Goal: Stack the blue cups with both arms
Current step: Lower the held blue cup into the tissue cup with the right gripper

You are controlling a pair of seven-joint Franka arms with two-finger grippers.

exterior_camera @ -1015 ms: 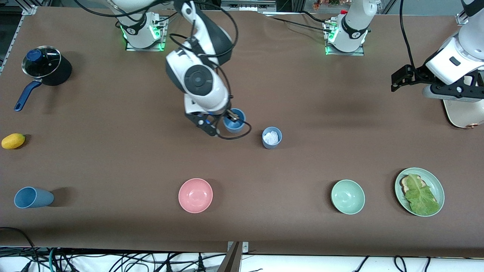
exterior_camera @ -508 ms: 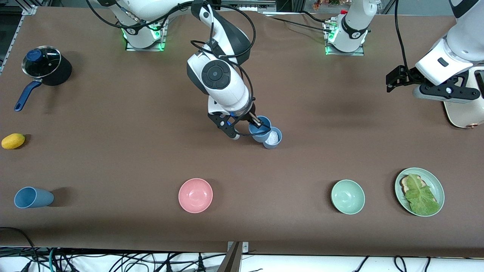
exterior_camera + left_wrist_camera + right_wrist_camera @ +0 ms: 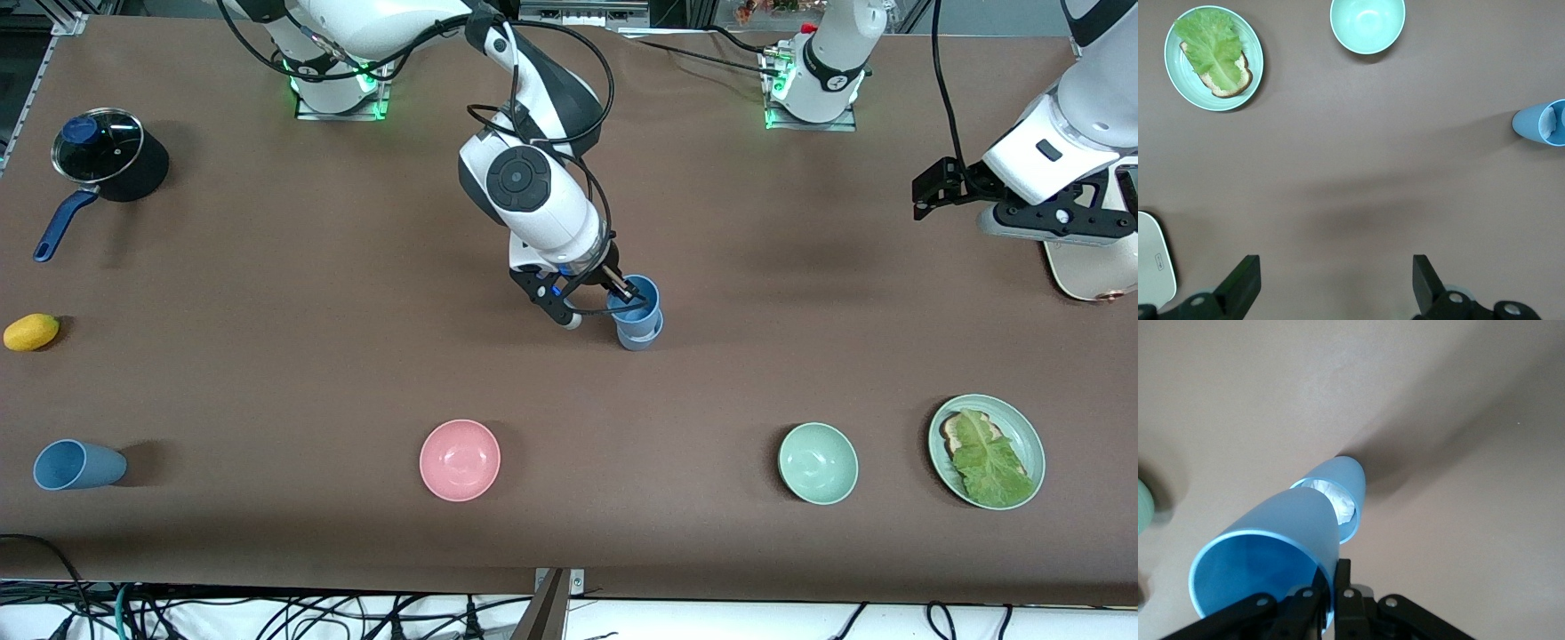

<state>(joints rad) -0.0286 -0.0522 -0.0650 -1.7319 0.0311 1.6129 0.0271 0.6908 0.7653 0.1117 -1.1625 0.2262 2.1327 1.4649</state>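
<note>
The sky blue cup, tilted at the grey-blue cup's mouth, will be let go by my right gripper inside the grey-blue cup (image 3: 640,321) (image 3: 1332,501) that stands in the middle of the table.
My right gripper (image 3: 622,292) is shut on the rim of a sky blue cup (image 3: 637,304), one finger inside and one outside. The cup is tilted, with its base at the mouth of a grey-blue cup (image 3: 637,337) standing mid-table. In the right wrist view the held cup (image 3: 1271,547) partly covers the lower cup (image 3: 1350,480), which holds crumpled white paper (image 3: 1338,499). My left gripper (image 3: 926,190) is open and empty over the left arm's end of the table; its fingers (image 3: 1245,280) show wide apart.
A third blue cup (image 3: 76,465) stands upright at the right arm's end. The pink bowl (image 3: 460,460), pale green bowl (image 3: 818,463) and lettuce plate (image 3: 987,439) sit nearer the camera. A lidded pot (image 3: 107,156) and yellow fruit (image 3: 31,332) are there too.
My right gripper carried the sky blue cup toward the left arm's end, from beside the grey-blue cup to over its mouth. My left arm shifted slightly.
</note>
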